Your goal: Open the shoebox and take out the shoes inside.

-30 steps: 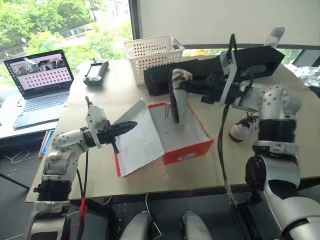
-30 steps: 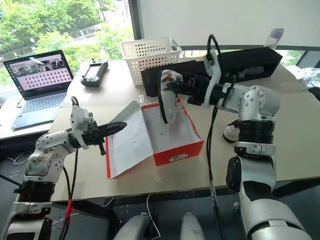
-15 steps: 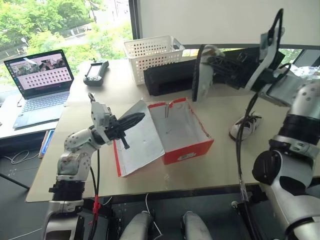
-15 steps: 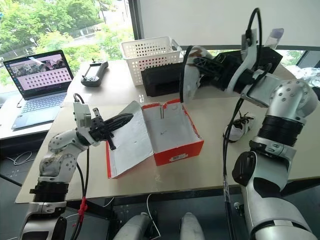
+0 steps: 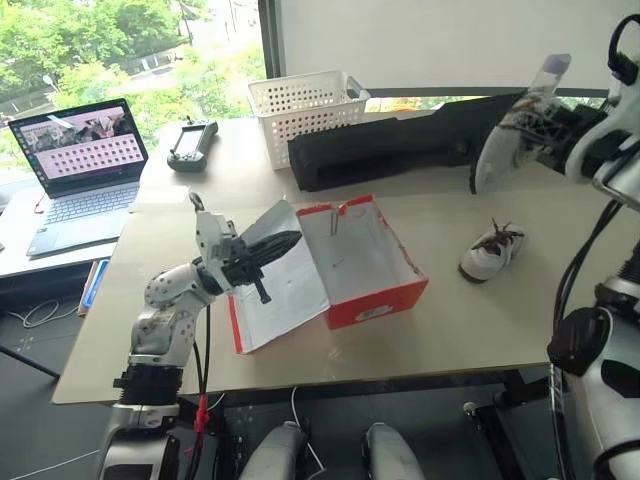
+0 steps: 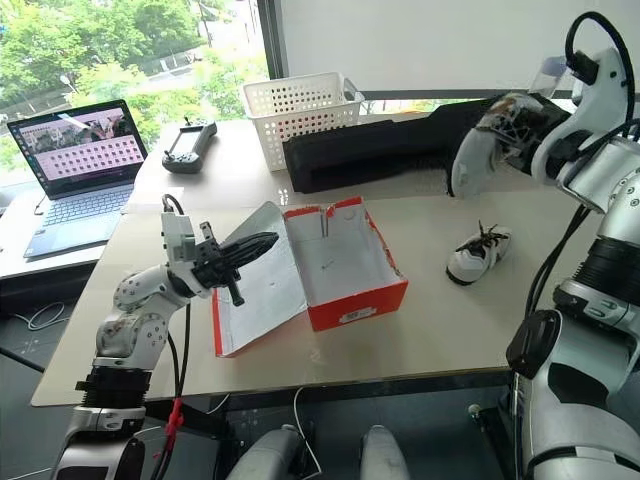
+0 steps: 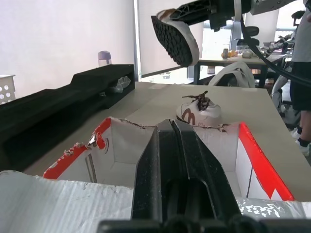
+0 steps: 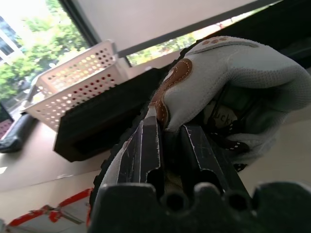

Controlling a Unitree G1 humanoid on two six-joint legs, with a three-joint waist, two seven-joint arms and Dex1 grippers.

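Next, I release the shoe in my right gripper just beside the lying shoe (image 5: 537, 279), on the side of the lying shoe away from the red shoebox.
The red shoebox (image 5: 372, 268) stands open at the middle of the table, its white-grey inside empty and its lid (image 5: 275, 285) folded flat to the left. One whitish shoe (image 5: 490, 252) lies on the table to the right of the box. My right gripper (image 8: 170, 138) is shut on the other shoe (image 5: 497, 155), holding it in the air at the right, sole facing left, in front of the long black box. My left gripper (image 5: 287, 240) is shut and empty, hovering over the opened lid and pointing toward the box.
A long black box (image 5: 390, 148) lies across the back of the table, with a white perforated basket (image 5: 305, 108) behind it. A black controller (image 5: 190, 145) and an open laptop (image 5: 80, 160) sit at the far left. Bare tabletop surrounds the lying shoe.
My right gripper has swung the held shoe from above the shoebox out to the right, and its wrist has turned. My left gripper has drifted slightly right over the lid.
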